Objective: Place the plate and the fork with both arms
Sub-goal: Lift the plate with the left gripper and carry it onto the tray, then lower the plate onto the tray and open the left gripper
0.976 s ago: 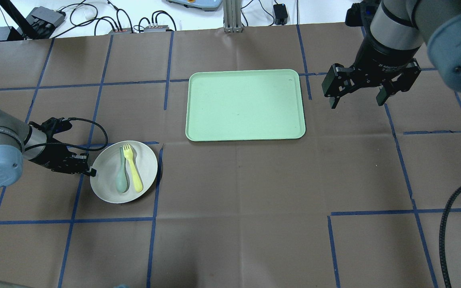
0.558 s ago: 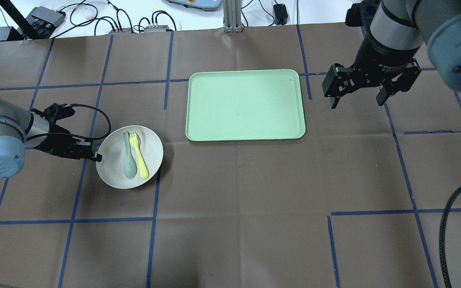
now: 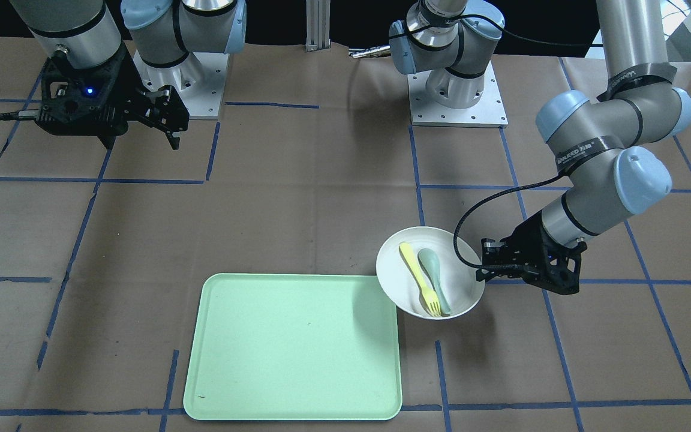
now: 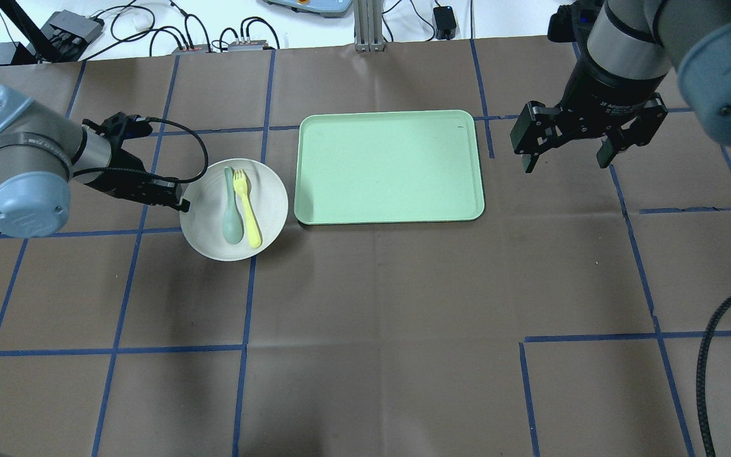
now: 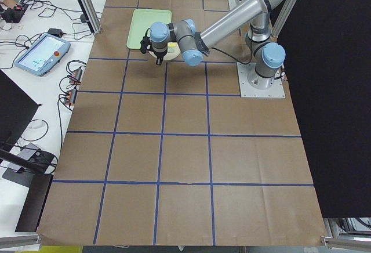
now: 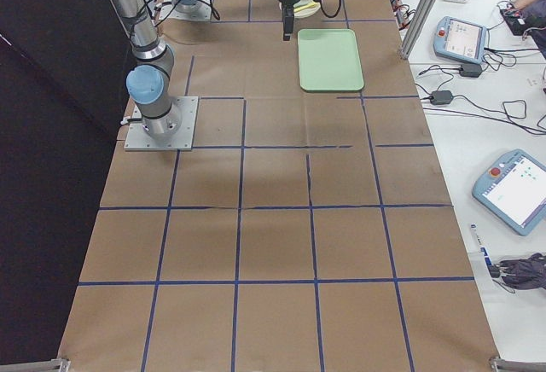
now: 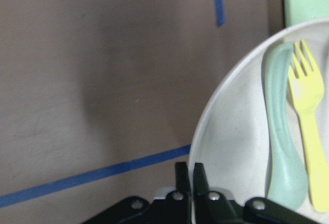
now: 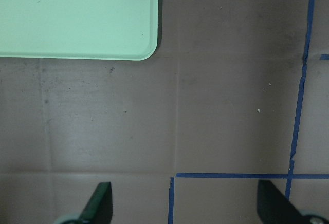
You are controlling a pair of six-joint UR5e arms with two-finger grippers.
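Note:
My left gripper is going to let go of the off-white plate that I am to place in the middle of the mint-green tray [image 3: 300, 339].
The off-white plate [image 4: 213, 222] [image 3: 462, 288] [image 7: 226, 147] is held off the table just left of the mint-green tray [image 4: 389, 166]. A pale-yellow fork [image 4: 248, 208] [image 3: 418, 279] [image 7: 308, 116] lies in it beside a grey-green spoon [image 4: 232, 216] [image 3: 435, 276]. My left gripper [image 4: 183, 204] [image 3: 478, 275] [image 7: 190, 183] is shut on the plate's left rim. My right gripper [image 4: 567, 155] [image 3: 141, 135] is open and empty, hovering right of the tray; its fingertips [image 8: 100, 203] show above bare paper.
The table is covered in brown paper with blue tape lines. The tray [image 3: 294, 348] [image 8: 77, 18] holds nothing. Cables and boxes [image 4: 73, 25] lie along the far edge. A black hose [image 4: 721, 343] curves at the right.
My left gripper has carried the plate, with fork and spoon in it, up and to the right until it nearly reaches the tray's left edge. The right arm has not moved.

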